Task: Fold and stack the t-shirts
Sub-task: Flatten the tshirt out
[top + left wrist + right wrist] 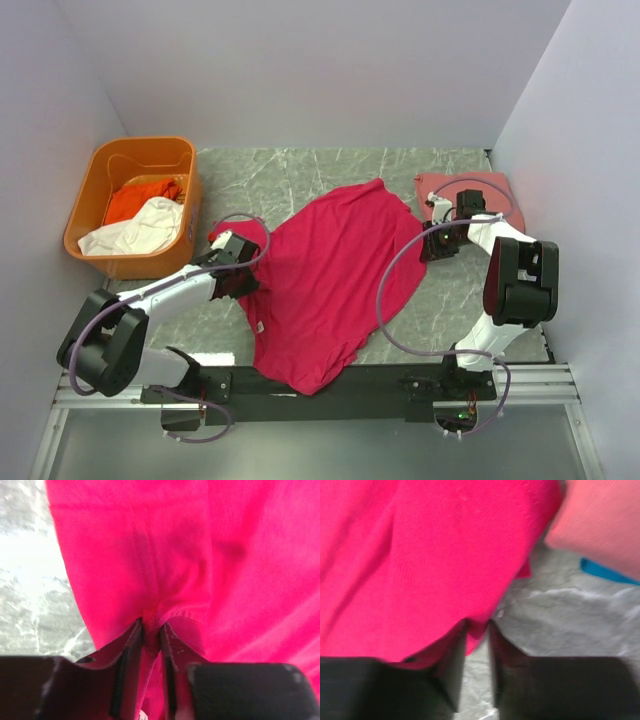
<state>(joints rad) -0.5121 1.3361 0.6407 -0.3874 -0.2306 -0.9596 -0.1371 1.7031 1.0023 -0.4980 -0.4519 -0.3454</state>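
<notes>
Next, my right gripper puts the hem down and takes the hem's near end [396, 308], because the crimson-pink t-shirt lies crooked with its far corner sticking outward.
A large crimson-pink t-shirt [330, 280] lies spread on the table between the arms. My left gripper [243, 270] is shut on its left edge; in the left wrist view the cloth [165, 565] is pinched between the jaws [151, 627]. My right gripper [432, 243] is shut on its right edge; the right wrist view shows the cloth [420, 555] pinched at the fingertips [477, 625]. A salmon-pink shirt [460, 190] lies folded at the back right, over a blue one [602, 572]. Orange [135, 198] and white [135, 230] shirts lie in the tub.
A rigid orange plastic tub [110, 165] stands at the back left. White walls close in the table on three sides. Grey marbled tabletop [300, 165] shows behind the crimson shirt.
</notes>
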